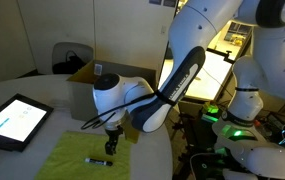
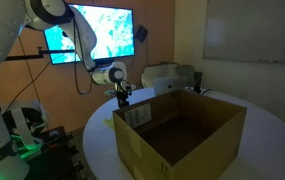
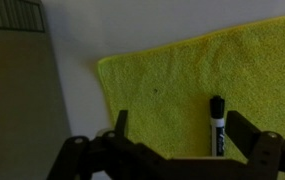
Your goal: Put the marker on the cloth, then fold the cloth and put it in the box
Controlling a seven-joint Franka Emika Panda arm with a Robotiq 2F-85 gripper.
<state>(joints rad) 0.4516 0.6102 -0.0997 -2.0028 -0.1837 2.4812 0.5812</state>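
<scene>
The yellow-green cloth's corner (image 1: 133, 132) (image 3: 104, 67), the one by the cardboard box on the robot base's side, is the next place my gripper should go to and close on.
The yellow-green cloth (image 1: 87, 153) lies flat on the white table near its edge. The black marker (image 1: 98, 160) lies on the cloth. In the wrist view the marker (image 3: 218, 125) rests on the cloth (image 3: 172, 85) between my open fingers, close to the right one. My gripper (image 1: 111, 146) hangs just above the cloth, open and empty; it also shows in the wrist view (image 3: 182, 135) and small in an exterior view (image 2: 124, 100). The brown cardboard box (image 2: 177, 135) stands open with upright flaps; in an exterior view its corner (image 1: 80, 76) shows behind the arm.
A black-framed tablet (image 1: 14, 120) with a lit screen lies on the table beside the cloth. A light grey chair (image 1: 70, 57) stands behind the box. The table's edge (image 1: 172, 150) is close to the gripper, with a robot base and cables beyond.
</scene>
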